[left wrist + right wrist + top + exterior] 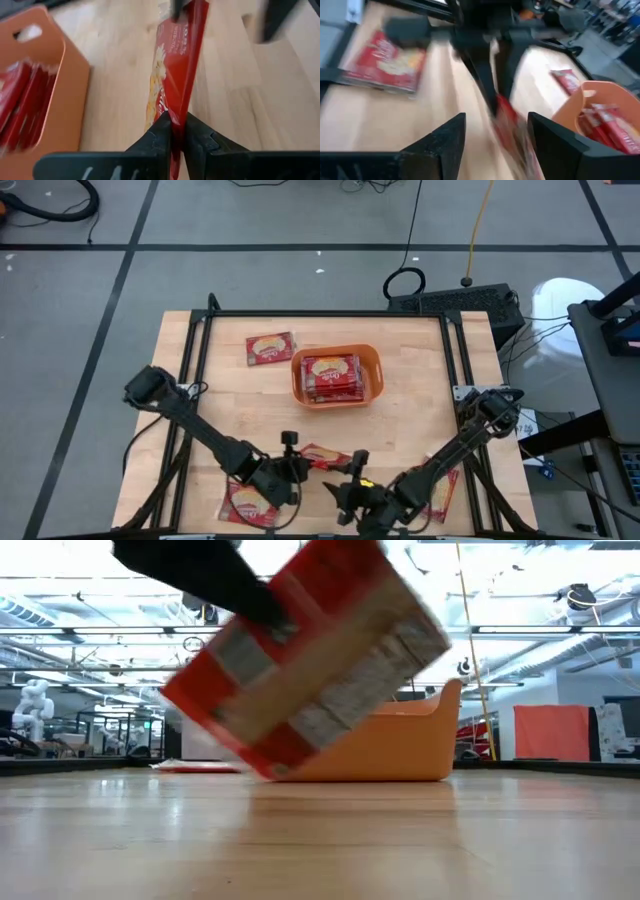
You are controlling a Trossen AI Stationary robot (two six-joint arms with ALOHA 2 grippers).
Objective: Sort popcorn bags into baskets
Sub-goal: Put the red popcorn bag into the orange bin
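Observation:
The red popcorn bag will stay in my right gripper when my left gripper lets go of it, over the wood on the orange basket's near side [294, 463].
My left gripper [303, 465] is near the table's near edge, shut on one red popcorn bag [325, 455]. That bag shows tilted and close up in the low view [310, 660]. My right gripper [351, 477] is open just right of the bag. In the right wrist view its fingers [495, 137] stand on either side of the bag's free end [512, 127], and I see no touch. The orange basket [371, 360] sits mid-table with several bags lying inside. Loose bags lie flat at the far left [269, 348], near left [250, 505] and near right [442, 492]. My left gripper pinches the bag's edge [176, 117] between its two fingers [155, 137], with the bag standing edge-on out of the jaws. It reaches slanting down from the table's left. The bag is lifted clear of the table and tilted, its lower corner [268, 770] hanging lowest.
The basket [400, 745] stands beyond the held bag, toward the far edge. A black frame [320, 314] borders the tabletop's far edge and sides. Bare wood [240, 405] lies between the grippers and the basket. The two arms are close together at the near edge.

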